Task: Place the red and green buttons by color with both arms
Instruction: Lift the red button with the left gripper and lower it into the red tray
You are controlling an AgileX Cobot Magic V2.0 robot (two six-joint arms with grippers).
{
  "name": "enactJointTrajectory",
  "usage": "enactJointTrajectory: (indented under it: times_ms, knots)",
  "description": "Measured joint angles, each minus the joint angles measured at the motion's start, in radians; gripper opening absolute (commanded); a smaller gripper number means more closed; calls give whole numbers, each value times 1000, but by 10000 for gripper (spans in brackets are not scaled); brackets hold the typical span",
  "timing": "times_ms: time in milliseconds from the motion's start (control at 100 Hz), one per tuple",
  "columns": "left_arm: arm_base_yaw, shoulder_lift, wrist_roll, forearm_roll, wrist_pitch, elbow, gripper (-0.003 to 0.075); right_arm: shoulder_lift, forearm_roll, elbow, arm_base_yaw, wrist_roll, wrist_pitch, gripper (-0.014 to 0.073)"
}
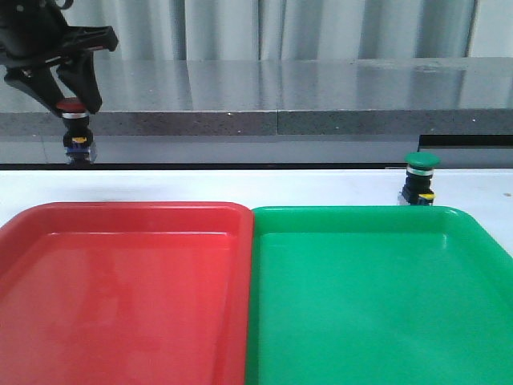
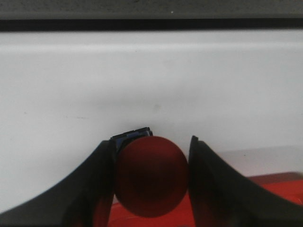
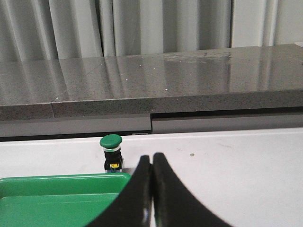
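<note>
My left gripper needs to let go of the red button upright near the middle of the red tray's bottom [image 1: 99, 295].
My left gripper [image 1: 78, 108] is shut on the red button [image 1: 71, 105] and holds it in the air at the far left, above the table behind the red tray [image 1: 120, 210]. In the left wrist view the dark red cap [image 2: 150, 176] sits between the two black fingers [image 2: 90, 189]. The green button [image 1: 419, 178] stands upright on the white table just behind the green tray [image 1: 361, 215]. It also shows in the right wrist view [image 3: 111, 151]. My right gripper [image 3: 152, 163] is shut and empty, to the right of the green button, and is out of the front view.
The red and green trays lie side by side at the front of the table, touching. A grey stone-like ledge [image 1: 280, 104] runs along the back of the white table, with curtains behind it.
</note>
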Motion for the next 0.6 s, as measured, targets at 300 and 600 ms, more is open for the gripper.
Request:
enactJointTrajectory:
  times_ms: [300, 600]
  knots:
    - [-45, -86, 0, 0, 33, 58, 114, 0, 0, 0, 0, 0, 0, -64]
    - [-175, -251, -28, 0, -88, 309, 114, 0, 0, 0, 0, 0, 0, -64]
